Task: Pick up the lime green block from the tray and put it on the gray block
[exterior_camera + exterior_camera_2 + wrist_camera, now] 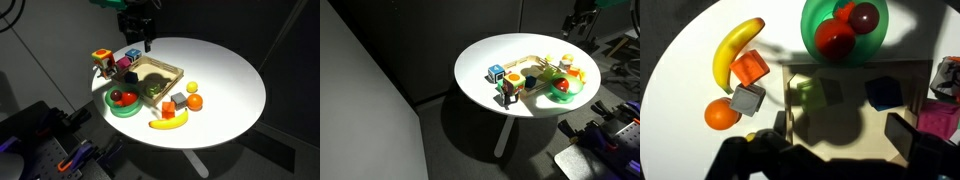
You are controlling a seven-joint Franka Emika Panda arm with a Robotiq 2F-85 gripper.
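The fingers of my gripper need to close on opposite sides of the lime green block [153,89] [812,96], one side facing the gray block and the other facing the blue block.
In the wrist view the lime green block [812,92] lies in the far-left corner of the light-wood tray [786,72], partly in shadow. The gray block [747,98] sits on the white table just left of the tray, between a red block [750,68] and an orange [722,115]. My gripper [845,132] is open and empty, hanging above the tray with its fingers spread over the tray floor. In an exterior view the gripper [138,42] hovers high over the tray [172,68]; the green block [152,88] and gray block [178,100] show below it.
A green bowl [845,30] holding red fruit stands beside the tray. A banana [735,50] lies by the red block. A blue block [883,92] sits in the tray. Pink and colored toys [940,115] stand at the tray's far side. A lemon [192,88] lies near the orange.
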